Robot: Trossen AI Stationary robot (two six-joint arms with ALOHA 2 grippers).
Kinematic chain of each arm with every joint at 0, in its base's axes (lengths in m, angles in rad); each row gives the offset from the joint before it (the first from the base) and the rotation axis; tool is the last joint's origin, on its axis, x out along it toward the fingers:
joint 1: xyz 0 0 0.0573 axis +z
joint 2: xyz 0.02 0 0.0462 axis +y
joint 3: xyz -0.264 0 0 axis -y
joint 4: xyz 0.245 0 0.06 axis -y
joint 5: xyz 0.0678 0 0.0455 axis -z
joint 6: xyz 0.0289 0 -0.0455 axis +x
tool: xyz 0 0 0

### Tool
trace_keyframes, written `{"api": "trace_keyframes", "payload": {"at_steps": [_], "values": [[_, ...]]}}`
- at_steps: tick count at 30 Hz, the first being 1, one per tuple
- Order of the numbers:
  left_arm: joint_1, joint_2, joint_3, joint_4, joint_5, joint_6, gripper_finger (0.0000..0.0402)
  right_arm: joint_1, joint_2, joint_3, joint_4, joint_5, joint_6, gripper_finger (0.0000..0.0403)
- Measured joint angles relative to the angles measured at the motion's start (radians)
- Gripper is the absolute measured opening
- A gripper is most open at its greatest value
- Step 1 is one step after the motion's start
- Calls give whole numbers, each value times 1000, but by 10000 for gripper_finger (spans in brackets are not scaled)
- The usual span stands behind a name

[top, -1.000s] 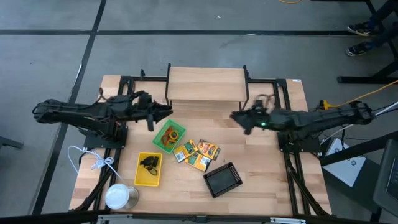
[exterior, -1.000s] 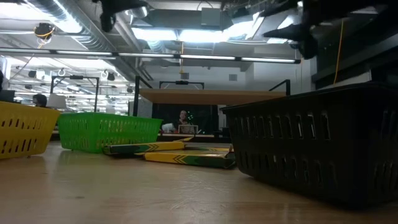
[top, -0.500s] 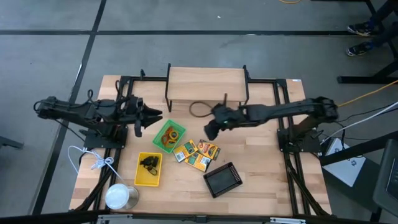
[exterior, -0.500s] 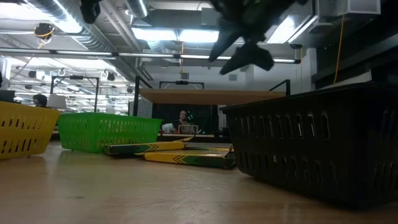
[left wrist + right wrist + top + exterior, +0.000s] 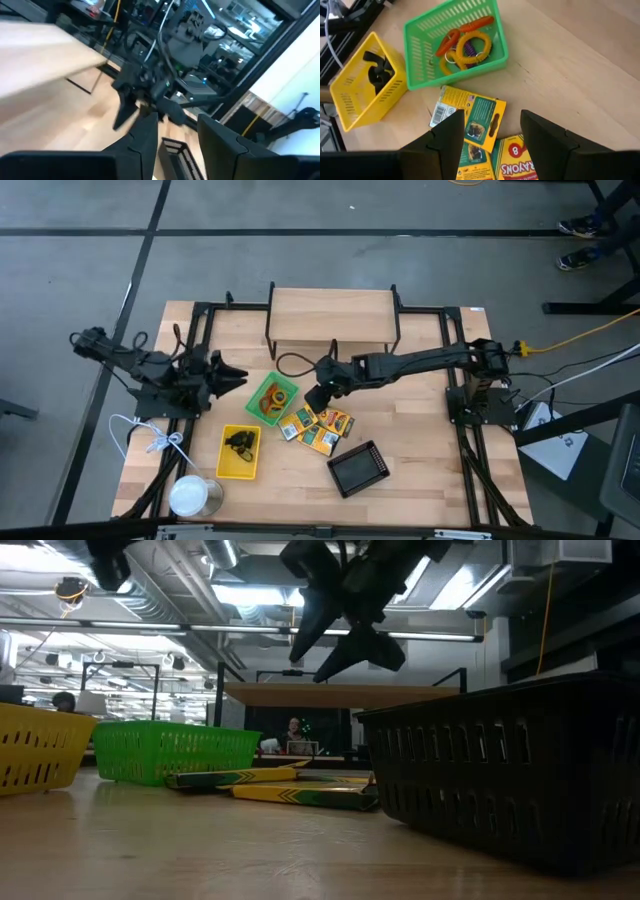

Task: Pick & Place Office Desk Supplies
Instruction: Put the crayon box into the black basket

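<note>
My right gripper needs to grip the slotted end (image 5: 309, 415) (image 5: 494, 125) of the crayon box that is nearest the green tray, opposite the barcode on that box.
My right gripper (image 5: 318, 396) is open and hangs in the air above the printed crayon boxes (image 5: 318, 428), just right of the green tray (image 5: 272, 400). In the right wrist view the green tray (image 5: 455, 45) holds orange, yellow and purple loops (image 5: 465, 42). The yellow tray (image 5: 367, 92) holds black clips (image 5: 377, 70), and the boxes (image 5: 470, 117) lie flat on the table under my open fingers. The black mesh tray (image 5: 358, 468) sits nearer the near edge. My left gripper (image 5: 236, 373) is open and waits left of the green tray.
A white round can (image 5: 195, 495) stands at the near left corner, with a white cord (image 5: 140, 435) beside it. A raised wooden shelf (image 5: 332, 315) spans the far side. Bare wood lies to the right of the boxes and mesh tray (image 5: 500, 770).
My right arm has reached from the table's right side toward the middle, and its gripper has come down over the boxes beside the green tray. My left arm has drawn back toward the table's left edge.
</note>
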Motion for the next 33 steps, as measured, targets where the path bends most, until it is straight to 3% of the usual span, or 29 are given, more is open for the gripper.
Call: {"api": "trace_keyframes", "payload": {"at_steps": [3,8,11,14,21,27,33], "values": [[-51,-34,-54,21,-15,-11,132,0,0,0,1,10,3,197],[-103,-70,-57,48,55,25,132,-11,0,0,63,-37,4,197],[-122,-79,-56,-22,63,26,132,-22,0,0,102,-42,10,197],[-135,-76,-55,-107,62,-8,132,-41,2,0,104,-47,47,197],[-164,-75,-57,-113,75,-18,132,-60,17,0,59,-52,216,197],[-192,-86,-110,-19,60,-63,132,-23,91,-1,-6,-88,293,197],[-222,-84,-162,71,-17,-51,132,3,180,-1,62,-144,322,197]]}}
